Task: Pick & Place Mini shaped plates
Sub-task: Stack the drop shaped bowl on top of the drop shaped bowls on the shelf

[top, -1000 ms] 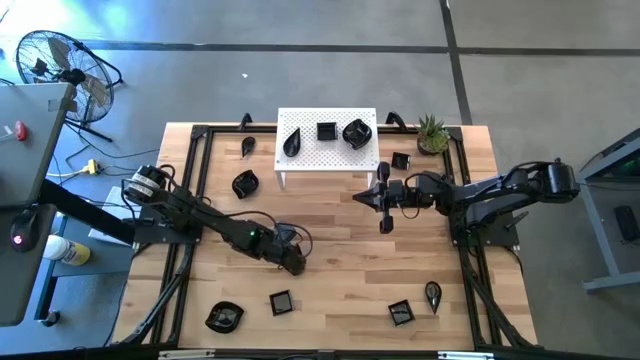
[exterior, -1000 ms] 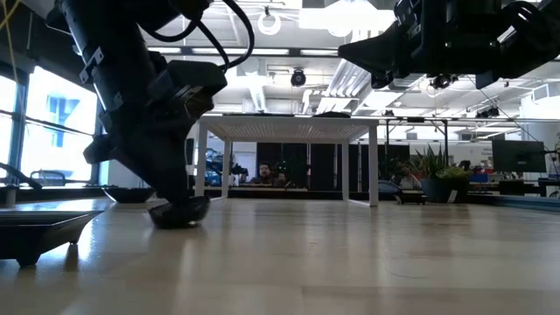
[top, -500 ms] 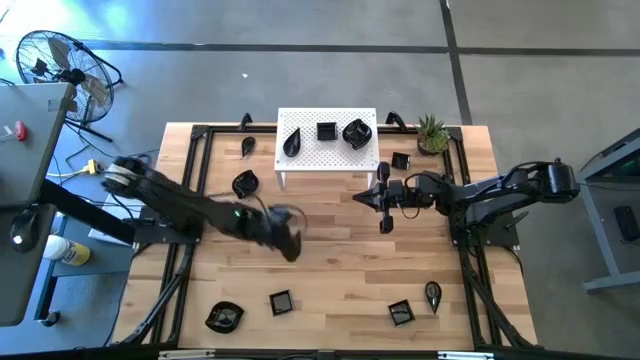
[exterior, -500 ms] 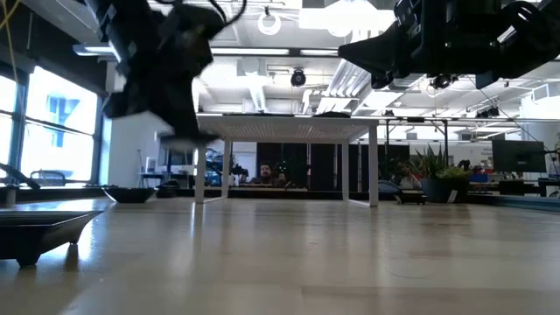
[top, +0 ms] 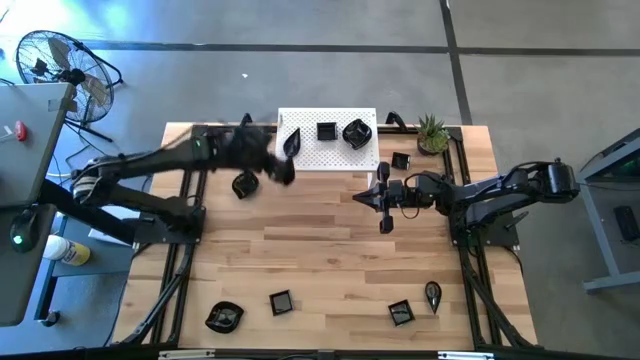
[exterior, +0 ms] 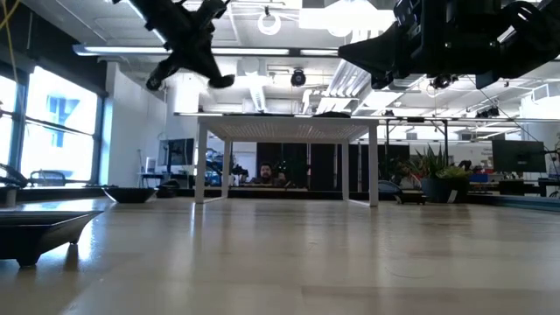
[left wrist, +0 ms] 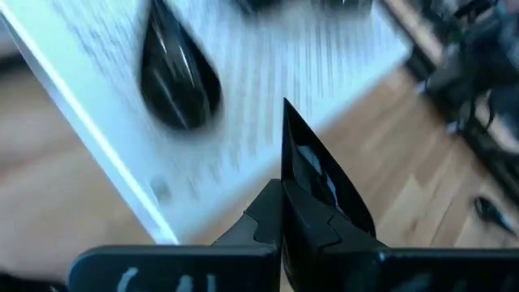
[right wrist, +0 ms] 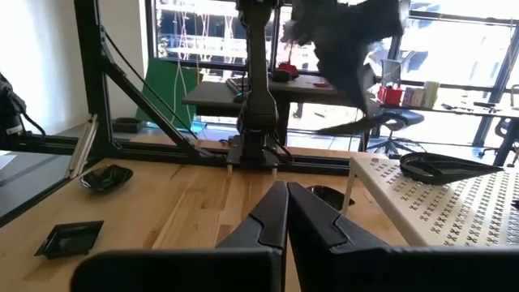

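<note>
My left gripper has its black plate. It will let go of it on top of the teardrop plate point(top: 291, 143) point(left wrist: 180, 77) on the white perforated stand.
My left gripper point(top: 282, 168) hangs above the left front corner of the white perforated stand point(top: 327, 157), shut on a small glossy black plate point(left wrist: 318, 174). In the low view that plate point(exterior: 219, 81) is higher than the stand's top. Three black plates lie on the stand: a teardrop one point(top: 291, 142), a square one point(top: 326, 131) and a rounded one point(top: 357, 132). Several more lie on the table, among them one at the left point(top: 244, 184) and one at the near left point(top: 224, 316). My right gripper point(top: 358, 197) waits shut and level, right of the stand's front. My left gripper pinches the plate by its rim point(left wrist: 293, 182) between its two fingers. The plate stands on edge and sticks out past the fingertips. The fingers slant downward from the table's left side toward the stand. The plate is lifted clear of both the table and the stand.
A small green potted plant point(top: 432, 133) stands at the far right corner. A black frame point(top: 195, 180) runs around the tabletop. More plates point(top: 400, 161) lie near the front edge point(top: 281, 301) point(top: 401, 312) point(top: 432, 293) and behind the right gripper.
My left gripper was down on a plate lying on the table's middle left. It has risen with that plate and swung quickly toward the far edge, ending above the stand's left front corner. The plate is now lifted clear of the wood.
</note>
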`<state>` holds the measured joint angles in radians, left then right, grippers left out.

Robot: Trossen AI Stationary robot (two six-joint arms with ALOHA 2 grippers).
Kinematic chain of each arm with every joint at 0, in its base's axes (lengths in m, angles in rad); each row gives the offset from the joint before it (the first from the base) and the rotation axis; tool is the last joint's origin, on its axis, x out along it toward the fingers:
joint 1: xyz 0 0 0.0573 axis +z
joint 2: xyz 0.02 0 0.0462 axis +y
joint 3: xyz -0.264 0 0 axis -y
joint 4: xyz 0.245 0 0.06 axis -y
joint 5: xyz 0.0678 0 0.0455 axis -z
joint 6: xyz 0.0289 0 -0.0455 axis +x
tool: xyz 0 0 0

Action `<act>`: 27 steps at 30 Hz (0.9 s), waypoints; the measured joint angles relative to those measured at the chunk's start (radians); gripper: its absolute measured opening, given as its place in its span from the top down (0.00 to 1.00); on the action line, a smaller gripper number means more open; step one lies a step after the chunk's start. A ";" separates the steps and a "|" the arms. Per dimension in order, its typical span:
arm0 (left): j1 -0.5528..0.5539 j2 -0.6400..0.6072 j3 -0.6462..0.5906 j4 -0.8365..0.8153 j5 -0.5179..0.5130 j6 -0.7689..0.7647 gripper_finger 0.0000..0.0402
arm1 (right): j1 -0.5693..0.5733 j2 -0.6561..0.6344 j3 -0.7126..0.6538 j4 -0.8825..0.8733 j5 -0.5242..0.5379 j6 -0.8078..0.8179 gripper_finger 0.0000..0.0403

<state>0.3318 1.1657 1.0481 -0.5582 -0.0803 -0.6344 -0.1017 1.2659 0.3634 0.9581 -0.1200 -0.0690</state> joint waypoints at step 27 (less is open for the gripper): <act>0.284 0.279 0.270 -0.116 0.048 0.219 1.00 | 0.000 0.000 0.000 -0.012 0.000 -0.002 1.00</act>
<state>0.6155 1.4452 1.3178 -0.6745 -0.0324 -0.4154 -0.1017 1.2659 0.3634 0.9463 -0.1197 -0.0708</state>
